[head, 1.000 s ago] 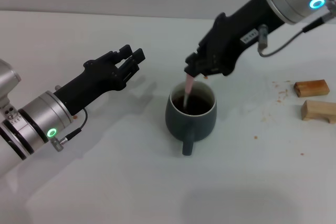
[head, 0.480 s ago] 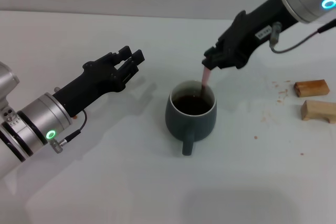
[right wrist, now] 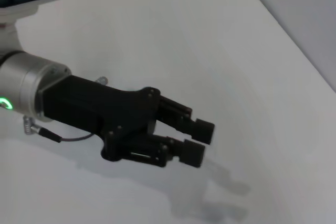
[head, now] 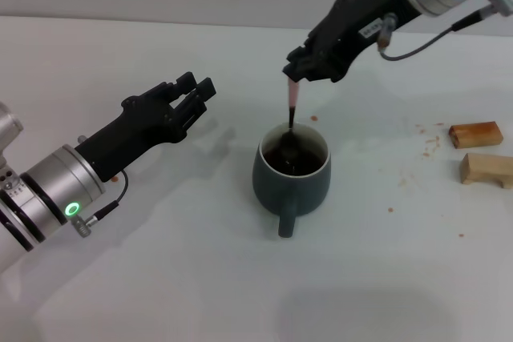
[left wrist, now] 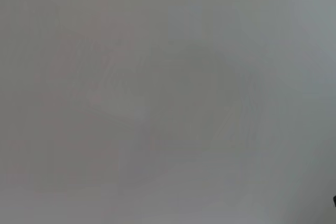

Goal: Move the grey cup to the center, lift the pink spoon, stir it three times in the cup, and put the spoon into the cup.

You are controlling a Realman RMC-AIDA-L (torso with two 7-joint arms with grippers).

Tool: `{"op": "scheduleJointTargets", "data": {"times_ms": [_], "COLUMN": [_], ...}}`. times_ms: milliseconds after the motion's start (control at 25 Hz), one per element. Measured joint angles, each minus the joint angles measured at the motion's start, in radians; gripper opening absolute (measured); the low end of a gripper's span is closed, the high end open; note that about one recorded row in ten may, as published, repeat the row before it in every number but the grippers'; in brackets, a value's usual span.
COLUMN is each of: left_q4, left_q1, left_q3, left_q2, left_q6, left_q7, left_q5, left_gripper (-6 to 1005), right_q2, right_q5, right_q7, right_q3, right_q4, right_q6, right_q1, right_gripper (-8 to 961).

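Next, my right gripper releases the pink spoon against the grey cup's rim (head: 322, 150), on the side that faces the wooden blocks.
The grey cup (head: 292, 180) stands mid-table with dark liquid inside and its handle toward the front. My right gripper (head: 296, 74) hovers above the cup's far rim, shut on the top of the pink spoon (head: 292, 102). The spoon hangs nearly upright with its metal bowl dipped in the liquid. My left gripper (head: 199, 88) is open and empty, held above the table to the left of the cup. It also shows in the right wrist view (right wrist: 195, 140). The left wrist view shows only blank table surface.
Two tan wooden blocks (head: 475, 134) (head: 486, 170) lie at the right edge, with small crumbs scattered on the white table (head: 385, 278) near them.
My right gripper swung right and then back left and higher, carrying the spoon around inside the cup. The spoon now hangs more upright. The left arm has hardly moved.
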Motion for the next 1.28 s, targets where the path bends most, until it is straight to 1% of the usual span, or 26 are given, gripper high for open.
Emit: {"op": "scheduleJointTargets", "data": {"times_ms": [200, 320, 480, 600, 760, 960, 1280], "left_q4": [0.002, 0.003, 0.004, 0.005, 0.005, 0.001, 0.000], "left_q1": [0.004, 0.006, 0.007, 0.007, 0.002, -0.004, 0.003], "left_q3": [0.000, 0.000, -0.002, -0.003, -0.002, 0.000, 0.000], "left_q2": [0.003, 0.005, 0.006, 0.006, 0.006, 0.003, 0.001], "left_q6": [0.005, 0.005, 0.008, 0.008, 0.008, 0.008, 0.010], "left_q7": [0.000, 0.000, 0.000, 0.000, 0.001, 0.003, 0.001], "left_q5": [0.000, 0.000, 0.000, 0.000, 0.000, 0.000, 0.000], "left_gripper": [343, 343, 343, 343, 343, 343, 344], "right_q2": [0.000, 0.000, -0.002, -0.005, -0.007, -0.006, -0.005], "right_q5": [0.052, 0.063, 0.063, 0.062, 0.058, 0.057, 0.057], "right_q7": [-0.002, 0.000, 0.006, 0.011, 0.043, 0.050, 0.050], "right_q3": [-0.050, -0.056, -0.040, -0.008, 0.036, 0.046, 0.048], "right_q4": [-0.008, -0.028, -0.064, -0.085, -0.091, -0.114, -0.145], "right_q6": [-0.003, -0.016, -0.031, -0.034, -0.039, -0.029, -0.005], "right_q1": [0.000, -0.015, -0.060, -0.094, -0.104, -0.133, -0.182], "right_gripper": [88, 88, 87, 87, 88, 122, 302]}}
